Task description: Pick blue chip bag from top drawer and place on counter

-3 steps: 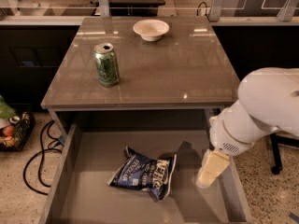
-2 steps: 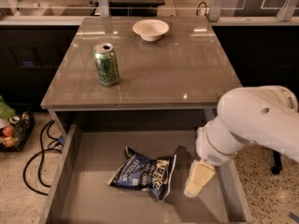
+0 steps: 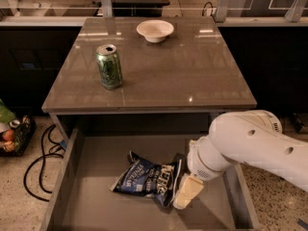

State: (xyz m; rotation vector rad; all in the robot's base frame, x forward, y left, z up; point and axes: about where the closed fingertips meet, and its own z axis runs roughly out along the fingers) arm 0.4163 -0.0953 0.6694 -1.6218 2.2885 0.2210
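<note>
My gripper needs to grip the end of the blue chip bag (image 3: 163, 186) nearest the white arm, and the bag's far end will stay free.
The blue chip bag (image 3: 144, 177) lies crumpled on the flat bottom of the open top drawer (image 3: 91, 196), near its middle. My gripper (image 3: 186, 194) hangs from the white arm inside the drawer, right at the bag's right edge, with its cream tip low over the drawer bottom. The arm hides the drawer's right rear part. The counter (image 3: 163, 71) is the glossy grey-brown top just behind the drawer.
A green soda can (image 3: 109, 66) stands on the counter's left side and a white bowl (image 3: 155, 30) at its far middle. Dark cabinets flank the counter. Cables and a basket of items (image 3: 12, 136) lie on the floor at left.
My arm has swung left and down inside the drawer, bringing the gripper from the drawer's right side up to the bag's right edge. The bag, can and bowl have not moved.
</note>
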